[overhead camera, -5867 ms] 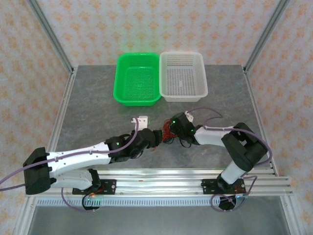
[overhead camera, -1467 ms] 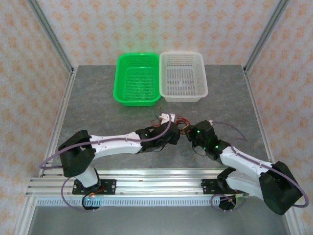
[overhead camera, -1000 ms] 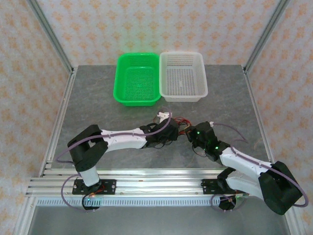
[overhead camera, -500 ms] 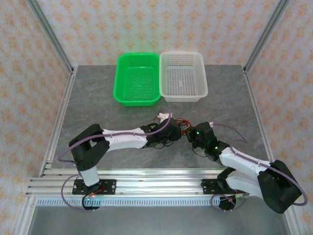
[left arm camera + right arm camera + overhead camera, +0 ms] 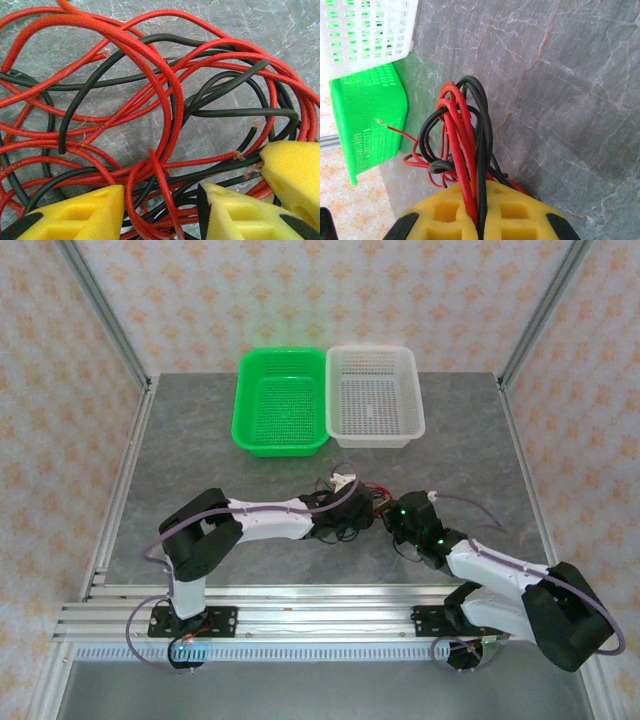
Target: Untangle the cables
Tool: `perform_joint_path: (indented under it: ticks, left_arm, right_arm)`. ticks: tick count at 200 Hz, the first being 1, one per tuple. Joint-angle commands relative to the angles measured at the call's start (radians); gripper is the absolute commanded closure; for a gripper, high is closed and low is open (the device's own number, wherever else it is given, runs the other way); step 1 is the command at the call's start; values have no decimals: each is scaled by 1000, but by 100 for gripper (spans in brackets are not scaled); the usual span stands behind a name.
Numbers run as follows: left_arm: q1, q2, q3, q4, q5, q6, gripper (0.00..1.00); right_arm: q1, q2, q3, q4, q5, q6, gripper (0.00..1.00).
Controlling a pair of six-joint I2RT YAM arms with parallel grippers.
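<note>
My right gripper has the bundle of red and black cables to put down. It will let go of them on the grey table (image 5: pixel 367 512) in front of the white basket.
The cables (image 5: pixel 366 502), thin red and black wires, lie in a tangle on the grey table between my two grippers. In the left wrist view the cables (image 5: pixel 165 100) spread in loops over the stone surface. My left gripper (image 5: pixel 160 200) is open, its yellow fingers (image 5: pixel 75 215) pressed down on either side of several strands. The right gripper (image 5: pixel 481 220) is shut on a bundle of red and black cables (image 5: pixel 465 130) that stands up from its pads. From above, the left gripper (image 5: pixel 345 512) and right gripper (image 5: pixel 392 516) almost meet.
A green basket (image 5: pixel 238 428) and a white basket (image 5: pixel 419 426) stand side by side at the back of the table. They also appear in the right wrist view as the green basket (image 5: pixel 365 115) and white basket (image 5: pixel 365 30). Purple-grey arm cables loop beside both arms.
The left arm has folded in, its elbow moving right toward the tangle, while its gripper stays on the cables. The right arm has swung out to the right and keeps its hold.
</note>
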Motion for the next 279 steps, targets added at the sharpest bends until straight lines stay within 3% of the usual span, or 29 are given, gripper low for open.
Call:
perform_joint_path:
  ticks: [1,47,75,115,192,279]
  left_arm:
    - [9,31,41,-52,2,-6,59]
    - [9,103,37,-54,26,-17,70]
    - [9,99,13,-52,23,-24,100]
    - [28,-47,-56,-95,-48,-14,100]
    - [67,-283,-171,-255,-218,14,100]
    - [89,-458,-266,-338,-382,51,100]
  right_arm:
    - [6,-6,-6,51,12,2,100]
    - [6,-8,-12,52,20,3,100]
    - [6,-22,-10,31,40,-2,100]
    - [-1,-91,16,-71,127,-62,100]
    - [-125,-192,159,-306,195,-375,100]
    - [-197,-154,309,-470,278,-604,100]
